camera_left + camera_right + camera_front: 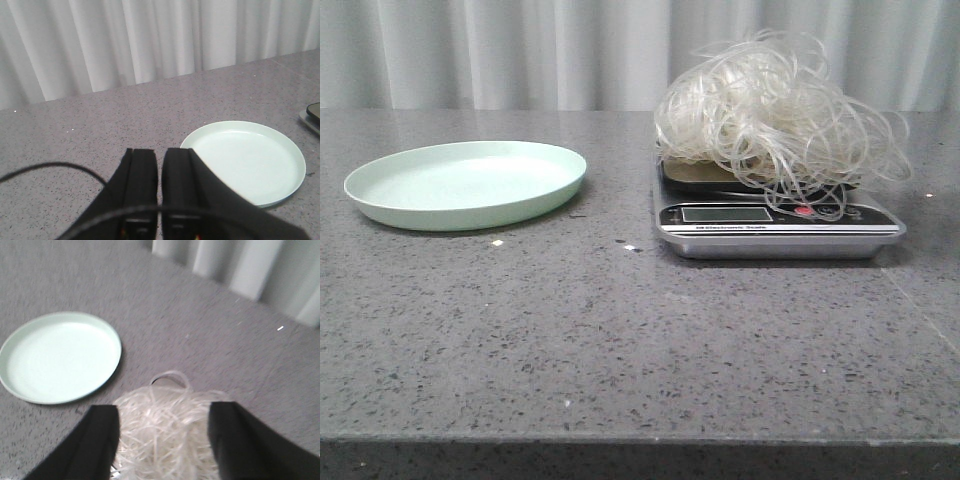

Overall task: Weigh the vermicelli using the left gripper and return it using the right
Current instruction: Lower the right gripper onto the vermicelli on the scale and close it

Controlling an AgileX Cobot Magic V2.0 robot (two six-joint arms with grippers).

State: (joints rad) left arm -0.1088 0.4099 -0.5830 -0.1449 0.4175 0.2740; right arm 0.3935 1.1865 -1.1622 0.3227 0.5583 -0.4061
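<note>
The heap of vermicelli (770, 105) (167, 432) on the silver scale must go back to the plate, so my right gripper closes on it next.
The vermicelli (775, 105), a fluffy tangle of whitish strands, lies heaped on a silver kitchen scale (775, 232) at the right of the table. The pale green plate (465, 185) stands empty at the left. Neither gripper shows in the front view. In the right wrist view my right gripper (162, 410) is open, its black fingers (102, 435) standing either side of the vermicelli (165, 432) and above it. In the left wrist view my left gripper (161, 150) is shut and empty, above the table beside the plate (250, 167).
Grey speckled stone table (620, 340) with a pale curtain (520, 50) behind it. A few small crumbs (497, 243) lie on the table in front of the plate. The scale's edge (312, 115) shows in the left wrist view. The plate also shows in the right wrist view (60, 357).
</note>
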